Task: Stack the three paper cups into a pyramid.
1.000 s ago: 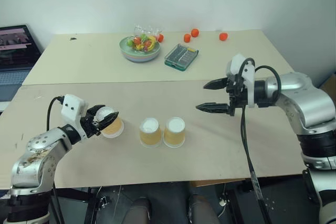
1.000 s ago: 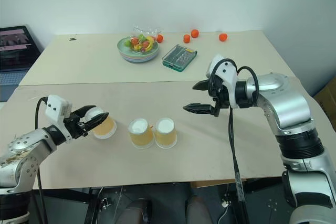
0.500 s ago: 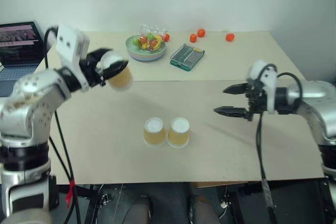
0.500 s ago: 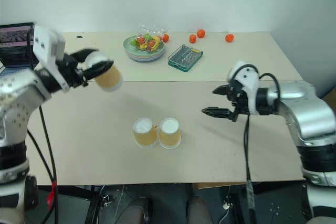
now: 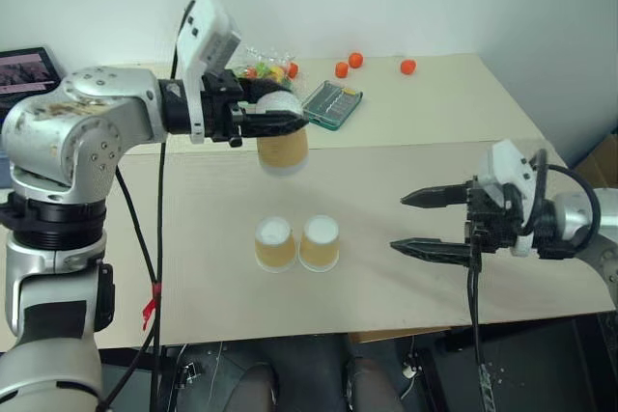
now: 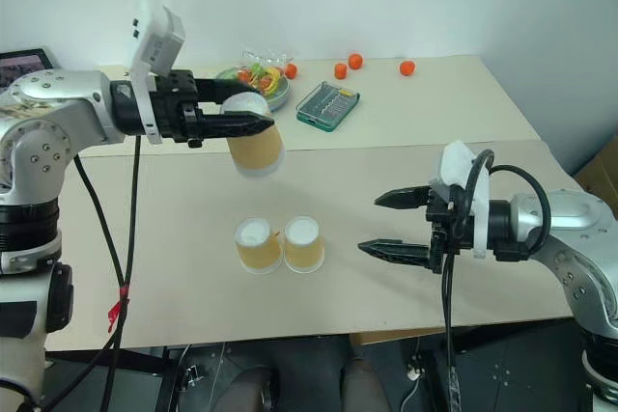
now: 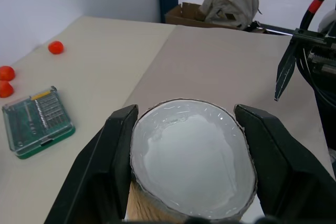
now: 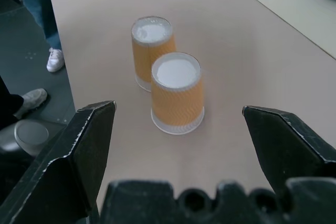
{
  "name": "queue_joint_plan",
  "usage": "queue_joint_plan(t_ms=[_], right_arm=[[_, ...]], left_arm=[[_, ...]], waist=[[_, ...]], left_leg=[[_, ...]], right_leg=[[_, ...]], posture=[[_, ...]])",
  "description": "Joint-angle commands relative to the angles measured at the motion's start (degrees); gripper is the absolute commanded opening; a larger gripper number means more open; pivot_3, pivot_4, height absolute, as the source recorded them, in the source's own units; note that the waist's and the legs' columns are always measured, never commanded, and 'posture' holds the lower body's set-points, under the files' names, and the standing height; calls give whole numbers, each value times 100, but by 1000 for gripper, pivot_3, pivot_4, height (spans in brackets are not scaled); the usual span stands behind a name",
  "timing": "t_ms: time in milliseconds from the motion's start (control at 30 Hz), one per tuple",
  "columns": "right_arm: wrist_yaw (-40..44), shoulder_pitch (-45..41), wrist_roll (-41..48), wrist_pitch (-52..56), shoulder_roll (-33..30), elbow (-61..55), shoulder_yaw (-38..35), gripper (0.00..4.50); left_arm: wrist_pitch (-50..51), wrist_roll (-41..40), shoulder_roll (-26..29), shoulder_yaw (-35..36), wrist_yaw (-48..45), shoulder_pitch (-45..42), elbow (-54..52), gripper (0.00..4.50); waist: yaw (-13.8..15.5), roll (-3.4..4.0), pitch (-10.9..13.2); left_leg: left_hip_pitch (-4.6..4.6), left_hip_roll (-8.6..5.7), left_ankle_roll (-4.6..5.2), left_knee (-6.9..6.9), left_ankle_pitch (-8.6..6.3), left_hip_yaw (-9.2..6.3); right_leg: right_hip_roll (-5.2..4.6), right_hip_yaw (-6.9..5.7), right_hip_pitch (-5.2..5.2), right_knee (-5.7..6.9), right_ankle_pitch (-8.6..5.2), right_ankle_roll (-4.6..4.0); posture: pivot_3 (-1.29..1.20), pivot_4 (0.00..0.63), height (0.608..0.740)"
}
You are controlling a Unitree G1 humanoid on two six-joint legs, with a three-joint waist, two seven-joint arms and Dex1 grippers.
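Note:
The robot's left gripper will release the third cup on top of the two (image 5: pixel 297 228) touching cups, so that it straddles the seam between them.
Two orange-tan paper cups (image 5: pixel 274 243) (image 5: pixel 320 241) stand upside down, side by side and touching, near the table's front middle; the right wrist view shows them as a far cup (image 8: pixel 151 45) and a near cup (image 8: pixel 177 92). A third cup (image 5: pixel 282 144) hangs upside down in the air above and a little behind the pair, with my left gripper (image 5: pixel 288 121) shut on its top end (image 7: pixel 191 156). To the right of the pair my right gripper (image 5: pixel 413 223) is open, pointing left, with nothing between its fingers.
On the far table stand a bowl of fruit (image 6: pixel 273 91), a green case (image 5: pixel 332 104) and four small orange fruits (image 5: pixel 355 60). A laptop (image 5: pixel 21 71) sits at the far left. The table's front edge (image 5: pixel 386 330) runs well in front of the cups, with bare table between.
My left gripper has lifted the cup off the table at the left and carried it up and right, above the standing pair. The right gripper has drawn back to the right, still open.

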Motion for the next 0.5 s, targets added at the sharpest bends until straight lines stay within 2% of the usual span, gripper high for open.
queue_joint_plan(t_ms=[33,267,500], right_arm=[[-307,-87,304,37,75,-260,-195,4500],[-659,-135,516,-30,134,-329,-130,4500],[-785,-45,339,-186,113,-222,-46,4500]], left_arm=[[-230,138,-118,-167,-187,-301,6,2518],[-251,217,-361,-365,-200,-79,-287,2518],[16,116,-443,-302,-41,186,-723,2518]], waist=[[16,-1,0],[30,-1,1],[25,-1,1]], left_leg=[[-1,-1,0,0,0,0],[-9,-3,0,1,0,-2],[-6,-3,0,1,0,-1]], right_leg=[[-1,0,1,-1,0,0],[-3,-1,-4,-4,0,0],[-3,1,-3,0,0,0]], posture=[[0,150,740],[0,150,740],[0,150,740]])
